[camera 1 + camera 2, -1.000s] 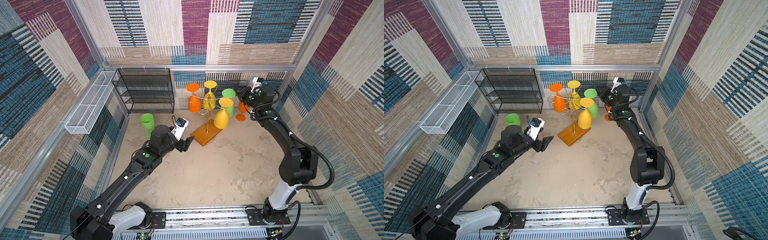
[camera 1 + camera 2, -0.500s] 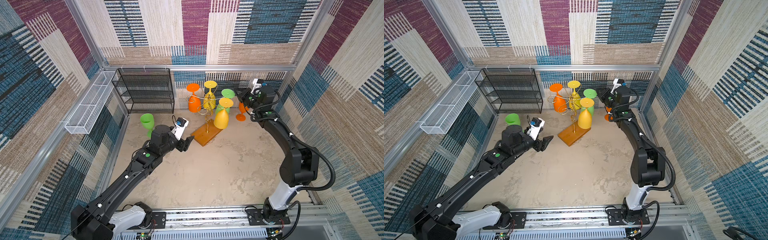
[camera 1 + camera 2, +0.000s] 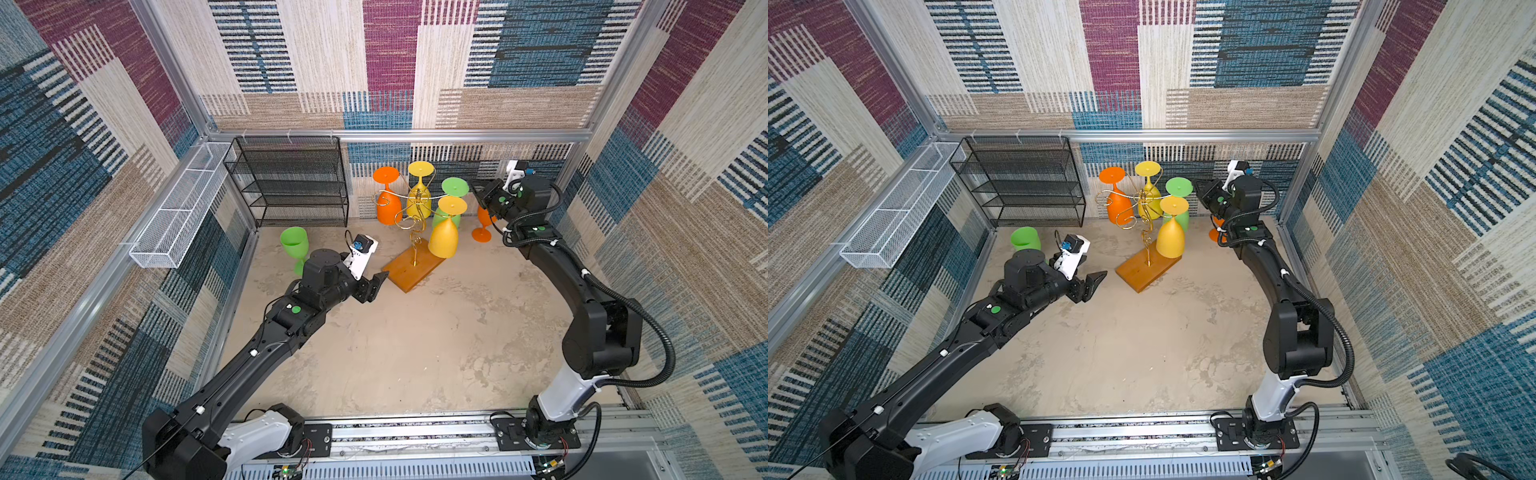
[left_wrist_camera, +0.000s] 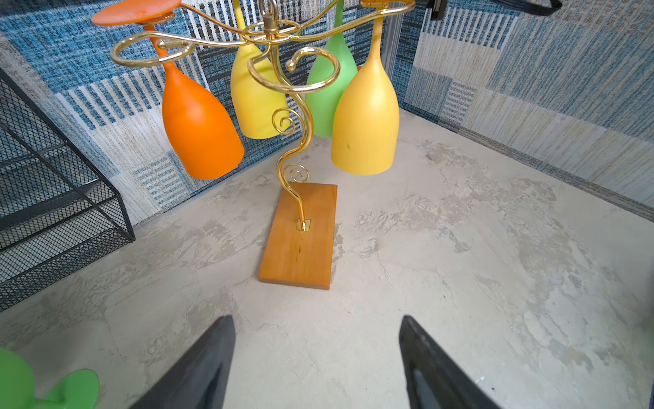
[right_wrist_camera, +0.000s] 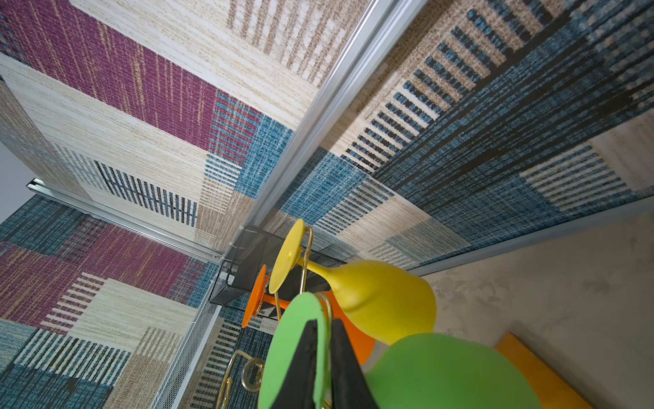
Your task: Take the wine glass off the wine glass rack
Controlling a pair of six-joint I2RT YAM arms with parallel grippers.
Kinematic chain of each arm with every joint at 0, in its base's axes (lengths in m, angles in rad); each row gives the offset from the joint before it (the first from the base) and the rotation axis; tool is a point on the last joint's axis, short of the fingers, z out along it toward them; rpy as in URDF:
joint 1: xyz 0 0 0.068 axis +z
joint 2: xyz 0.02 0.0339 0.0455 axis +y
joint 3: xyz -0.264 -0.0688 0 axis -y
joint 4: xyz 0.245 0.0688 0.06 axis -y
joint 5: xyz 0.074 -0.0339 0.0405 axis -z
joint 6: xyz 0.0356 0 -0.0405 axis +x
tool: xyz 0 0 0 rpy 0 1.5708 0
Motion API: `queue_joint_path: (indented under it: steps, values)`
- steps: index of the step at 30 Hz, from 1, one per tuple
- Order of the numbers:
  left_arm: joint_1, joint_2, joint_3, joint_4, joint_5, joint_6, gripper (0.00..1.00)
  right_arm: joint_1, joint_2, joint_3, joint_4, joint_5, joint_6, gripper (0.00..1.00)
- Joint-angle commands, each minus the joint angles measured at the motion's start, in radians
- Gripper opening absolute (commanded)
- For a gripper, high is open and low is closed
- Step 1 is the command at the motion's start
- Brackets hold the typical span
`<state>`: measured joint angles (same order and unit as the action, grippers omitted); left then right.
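The gold hook touches the green wine glass's foot inside my right fingers; I will open, then pinch only the foot's edge [image 3: 1189, 187].
The wine glass rack [image 3: 411, 268] [image 3: 1148, 270] [image 4: 300, 233] is a gold wire stand on an orange-brown wooden base. Several glasses hang upside down from it. My right gripper [image 3: 478, 195] [image 3: 1200, 193] [image 5: 325, 322] is shut on the flat foot of the hanging green wine glass [image 3: 455, 187] [image 3: 1178, 187] [image 5: 449, 371], one finger on each face of the disc. The other hanging glasses are orange [image 3: 388, 208], yellow [image 3: 419, 199] and yellow-orange [image 3: 444, 241] [image 4: 364, 117]. My left gripper [image 3: 380, 280] [image 3: 1096, 280] [image 4: 316, 320] is open and empty, high over the floor just short of the base.
A green glass [image 3: 295, 245] stands upright on the floor behind my left wrist. An orange glass [image 3: 482, 226] stands under my right wrist. A black mesh shelf unit [image 3: 291, 183] is against the back wall. A white wire tray [image 3: 178, 212] hangs on the left wall.
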<state>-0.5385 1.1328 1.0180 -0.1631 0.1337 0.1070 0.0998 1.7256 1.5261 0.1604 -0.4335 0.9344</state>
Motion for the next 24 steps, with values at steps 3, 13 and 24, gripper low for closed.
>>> queue_joint_path:
  steps: [3, 13, 24]
  values:
    - [0.0, 0.001, 0.011, 0.001, -0.012, 0.022, 0.76, 0.0, -0.019, -0.015, 0.02, 0.004, -0.024, 0.23]
    - [-0.001, -0.003, 0.014, -0.006, -0.023, 0.029, 0.75, 0.009, -0.014, -0.019, 0.016, -0.011, -0.036, 0.34]
    - [-0.002, -0.005, 0.016, -0.007, -0.026, 0.031, 0.75, 0.022, -0.012, -0.012, 0.013, -0.011, -0.037, 0.14]
